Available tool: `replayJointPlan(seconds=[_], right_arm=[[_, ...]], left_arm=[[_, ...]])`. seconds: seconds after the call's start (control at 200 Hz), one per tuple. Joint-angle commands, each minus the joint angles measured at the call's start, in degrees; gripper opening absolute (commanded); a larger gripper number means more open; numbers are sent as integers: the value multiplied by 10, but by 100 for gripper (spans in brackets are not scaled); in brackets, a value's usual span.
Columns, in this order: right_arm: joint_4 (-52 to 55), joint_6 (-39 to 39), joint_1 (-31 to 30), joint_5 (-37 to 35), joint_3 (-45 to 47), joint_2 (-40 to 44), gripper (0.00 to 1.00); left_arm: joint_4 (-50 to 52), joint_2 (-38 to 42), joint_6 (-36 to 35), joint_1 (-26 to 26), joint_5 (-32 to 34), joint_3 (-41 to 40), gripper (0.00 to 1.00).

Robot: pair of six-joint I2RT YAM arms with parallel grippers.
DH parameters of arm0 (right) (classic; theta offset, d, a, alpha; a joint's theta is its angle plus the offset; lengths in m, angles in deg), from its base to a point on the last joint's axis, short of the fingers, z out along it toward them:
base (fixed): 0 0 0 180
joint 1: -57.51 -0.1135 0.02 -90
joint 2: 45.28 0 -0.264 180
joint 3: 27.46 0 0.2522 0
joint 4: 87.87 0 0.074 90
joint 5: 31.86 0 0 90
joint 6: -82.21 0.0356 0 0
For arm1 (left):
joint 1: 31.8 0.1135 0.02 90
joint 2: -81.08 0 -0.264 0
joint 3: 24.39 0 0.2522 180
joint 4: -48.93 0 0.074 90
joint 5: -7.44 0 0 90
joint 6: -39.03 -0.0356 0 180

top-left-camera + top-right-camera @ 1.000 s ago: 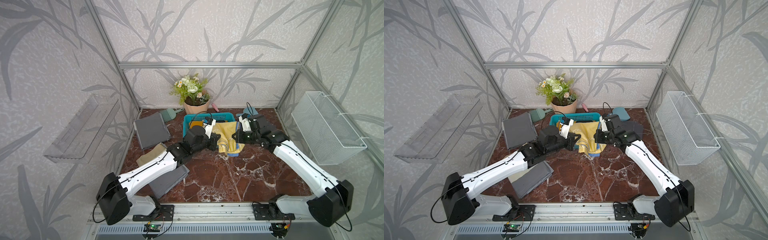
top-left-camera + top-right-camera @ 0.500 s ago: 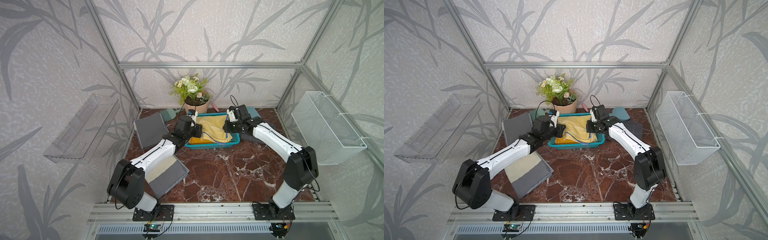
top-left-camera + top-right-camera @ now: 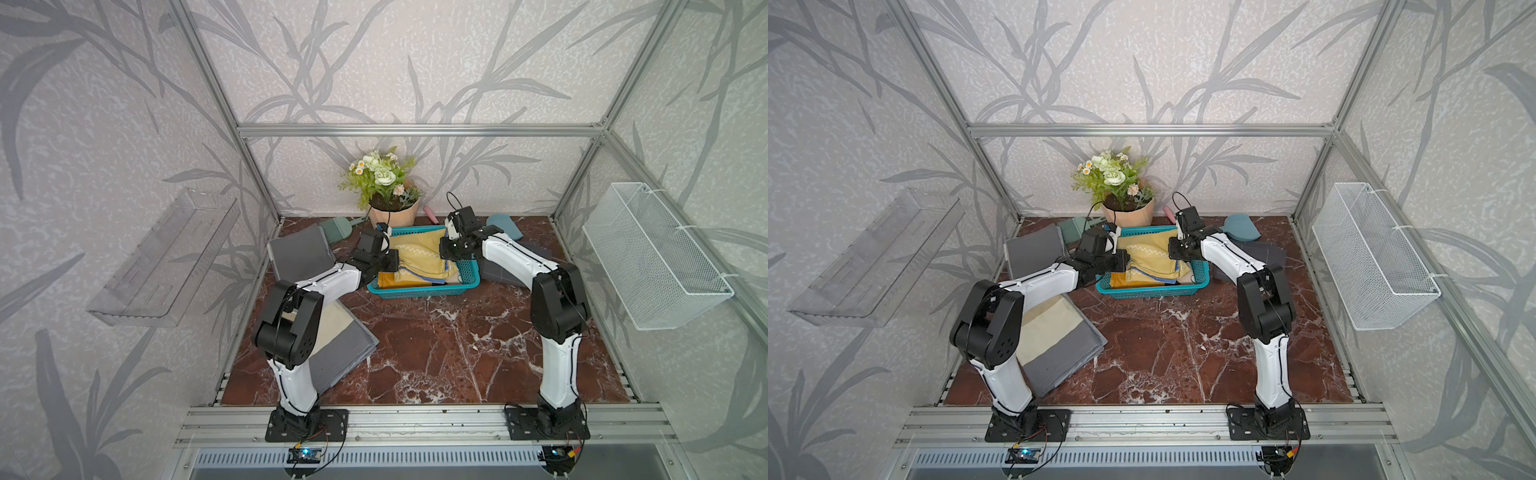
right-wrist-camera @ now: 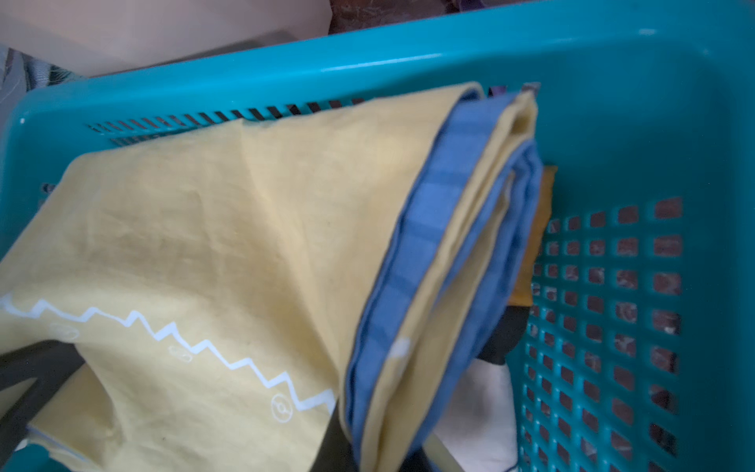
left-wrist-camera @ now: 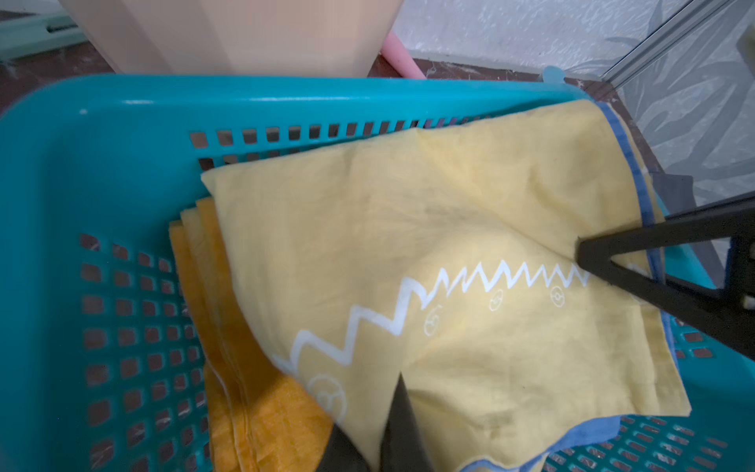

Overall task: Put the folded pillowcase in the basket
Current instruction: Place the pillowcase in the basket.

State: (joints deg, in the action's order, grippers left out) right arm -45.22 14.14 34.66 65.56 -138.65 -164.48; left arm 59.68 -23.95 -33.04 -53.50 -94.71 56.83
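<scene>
The pillowcase's zigzag side is bunching up toward my left gripper's pinch, so my left gripper needs to open, let go of the pillowcase, then close empty and press the pillowcase (image 5: pixel 266 343) down flat.
The folded pillowcase (image 3: pixel 419 257) (image 3: pixel 1152 257) is pale yellow with a blue border and a white zigzag. It lies in the turquoise basket (image 3: pixel 424 292) (image 3: pixel 1152 293) on top of an orange cloth (image 5: pixel 253 408). My left gripper (image 3: pixel 392 266) (image 5: pixel 376 441) is at the basket's left end, shut on the pillowcase's edge (image 5: pixel 449 229). At the right end, my right gripper (image 3: pixel 446 253) (image 4: pixel 376 449) is shut on the stacked blue-bordered edge (image 4: pixel 429 245). The basket's lattice wall (image 4: pixel 613 286) stands close beside that edge.
A potted flower (image 3: pixel 388 208) stands just behind the basket. Grey folded cloths lie at the left (image 3: pixel 299 257), front left (image 3: pixel 340 349) and right (image 3: pixel 511 270). A clear shelf (image 3: pixel 166 257) hangs on the left wall, a white wire basket (image 3: pixel 652 257) on the right wall.
Both arms carried the pillowcase back from in front of the basket and lowered it inside. It now rests on the cloth in the basket, with both grippers lower.
</scene>
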Motion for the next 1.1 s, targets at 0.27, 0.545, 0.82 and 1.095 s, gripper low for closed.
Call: replayJointPlan(seconds=[0.27,0.545,0.82,1.095], right_arm=[[12,-14,5,-43,-15,13,71],[-18,-28,-20,-56,1,73,68],[-6,-14,-23,-33,-24,17,0],[46,-9,-22,-37,-105,-81,0]], left_arm=[[51,2,6,5,56,21,73],[47,30,30,4,32,52,70],[31,-10,63,1,8,90,0],[12,-72,78,2,27,96,0]])
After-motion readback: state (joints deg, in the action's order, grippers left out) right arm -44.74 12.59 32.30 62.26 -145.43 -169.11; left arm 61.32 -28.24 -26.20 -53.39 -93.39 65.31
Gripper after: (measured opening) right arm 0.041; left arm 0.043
